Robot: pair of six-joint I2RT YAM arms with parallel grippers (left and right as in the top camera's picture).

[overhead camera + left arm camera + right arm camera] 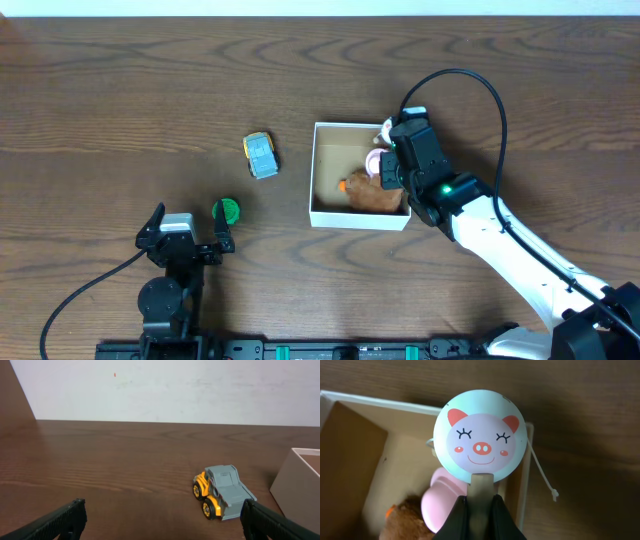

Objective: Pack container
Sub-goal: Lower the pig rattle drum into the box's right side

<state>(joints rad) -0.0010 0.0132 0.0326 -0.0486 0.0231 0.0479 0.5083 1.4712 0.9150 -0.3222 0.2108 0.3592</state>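
Observation:
The pig toy's face sticks over the box's far side, so next my right gripper regrips the toy's handle [481, 490] and brings the face inside beside the pink thing.
The container [327, 133] is a shallow white box with a tan inside, at the table's middle; its wall also shows in the right wrist view [380, 406] and the left wrist view [295, 480]. My right gripper [388, 170] [480, 510] is shut on the handle of a round pig-face toy [480, 442] held over the box's right wall. A pink thing [437, 505] and a brown plush [375, 195] lie in the box. A grey and yellow toy truck [261, 155] [222, 491] stands left of the box. My left gripper [190, 240] [160, 522] is open and empty.
A small green round thing [228, 210] lies on the table beside my left gripper. A white cord [542, 472] hangs from the pig toy over the wood outside the box. A white wall [165, 390] stands behind the table's far edge.

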